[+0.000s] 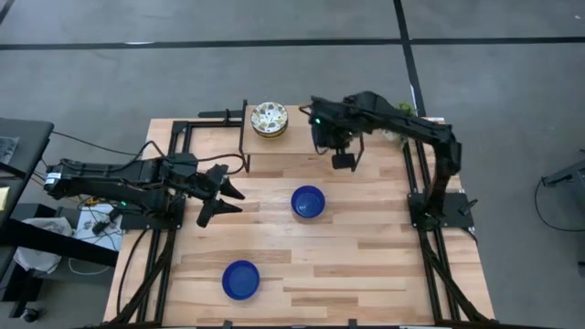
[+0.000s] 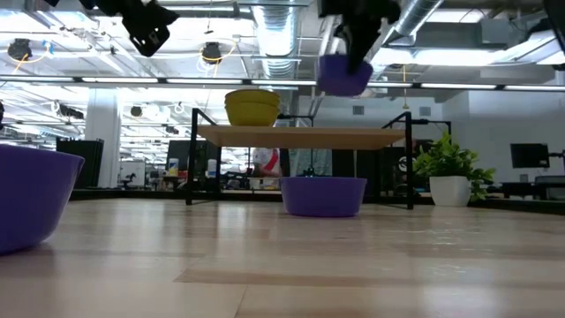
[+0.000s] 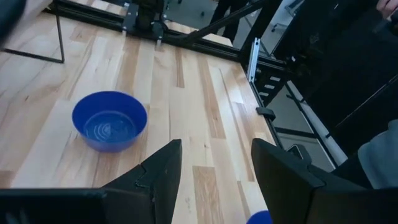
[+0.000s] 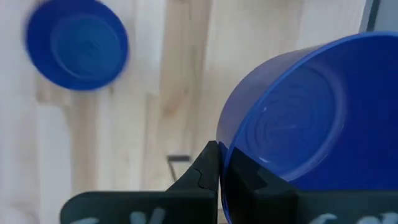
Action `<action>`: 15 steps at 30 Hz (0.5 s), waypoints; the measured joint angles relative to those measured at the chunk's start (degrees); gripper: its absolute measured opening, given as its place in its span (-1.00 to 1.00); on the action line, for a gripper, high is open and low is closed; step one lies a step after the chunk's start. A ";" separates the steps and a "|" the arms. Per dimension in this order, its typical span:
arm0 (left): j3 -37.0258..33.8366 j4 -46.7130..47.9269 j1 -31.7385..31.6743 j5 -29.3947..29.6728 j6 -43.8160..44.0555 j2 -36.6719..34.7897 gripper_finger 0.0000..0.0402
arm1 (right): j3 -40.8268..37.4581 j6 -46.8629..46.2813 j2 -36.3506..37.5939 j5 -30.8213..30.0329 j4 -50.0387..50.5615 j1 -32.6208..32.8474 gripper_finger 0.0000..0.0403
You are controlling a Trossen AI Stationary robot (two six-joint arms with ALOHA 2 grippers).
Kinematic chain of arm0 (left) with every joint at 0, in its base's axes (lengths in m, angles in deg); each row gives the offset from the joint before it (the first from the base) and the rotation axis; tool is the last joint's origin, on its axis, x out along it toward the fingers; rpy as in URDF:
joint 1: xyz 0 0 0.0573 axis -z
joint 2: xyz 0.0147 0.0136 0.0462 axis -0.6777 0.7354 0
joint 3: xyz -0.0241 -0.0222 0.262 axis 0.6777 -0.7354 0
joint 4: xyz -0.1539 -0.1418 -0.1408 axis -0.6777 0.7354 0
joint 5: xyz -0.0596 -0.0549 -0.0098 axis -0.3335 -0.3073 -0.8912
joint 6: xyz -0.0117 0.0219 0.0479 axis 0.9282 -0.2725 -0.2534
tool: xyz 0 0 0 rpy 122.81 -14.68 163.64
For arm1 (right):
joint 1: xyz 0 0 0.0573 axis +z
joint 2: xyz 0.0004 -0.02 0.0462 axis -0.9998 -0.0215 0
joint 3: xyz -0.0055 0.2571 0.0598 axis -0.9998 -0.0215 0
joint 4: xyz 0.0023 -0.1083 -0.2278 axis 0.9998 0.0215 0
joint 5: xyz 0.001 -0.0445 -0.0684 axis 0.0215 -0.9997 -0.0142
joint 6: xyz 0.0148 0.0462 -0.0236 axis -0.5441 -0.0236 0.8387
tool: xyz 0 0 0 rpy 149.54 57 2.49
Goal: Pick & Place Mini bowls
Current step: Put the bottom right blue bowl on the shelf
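Note:
Next, my right gripper puts the blue mini bowl down on the wooden shelf's end (image 1: 324,125) opposite the stacked white patterned bowls.
My right gripper (image 2: 349,53) is raised over the wooden shelf (image 1: 292,151), shut on a cobalt blue mini bowl (image 2: 344,76). A second blue bowl (image 1: 308,202) stands on its base mid-table, and a third (image 1: 240,280) stands near the near edge. White patterned bowls (image 1: 270,119) sit stacked on the shelf's left end. My left gripper (image 1: 219,194) hovers open above the table, left of the middle bowl (image 3: 110,121), touching nothing. My right gripper pinches the blue bowl by its rim (image 4: 222,154), one finger (image 4: 249,177) inside the wall and the other (image 4: 202,171) outside. The fingers come from above, pointing down. The bowl hangs tilted below them (image 2: 344,76), lifted clear above the shelf.
The shelf (image 2: 300,137) stands on thin black legs along the table's far side. A green potted plant (image 2: 450,172) is at the far right corner. Black frame rails run along the left and right table edges. Bare wood lies between the two bowls on the table.

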 joint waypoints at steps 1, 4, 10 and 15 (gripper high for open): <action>0.00 -0.22 -0.01 0.00 0.02 0.40 -0.04 | 1.04 1.37 -1.09 -0.02 0.04 -0.80 -1.00; 0.00 -0.19 -0.02 0.00 0.02 1.42 -0.04 | 3.03 4.24 -4.05 -0.12 0.40 -3.11 -1.00; 0.00 -0.10 -0.02 0.00 0.02 1.87 -0.04 | 3.66 6.83 -8.59 -0.76 0.92 -6.50 -1.00; 0.00 -0.17 -0.02 0.08 0.02 1.83 -0.04 | 3.66 6.61 -11.17 -0.90 1.35 -8.58 -1.00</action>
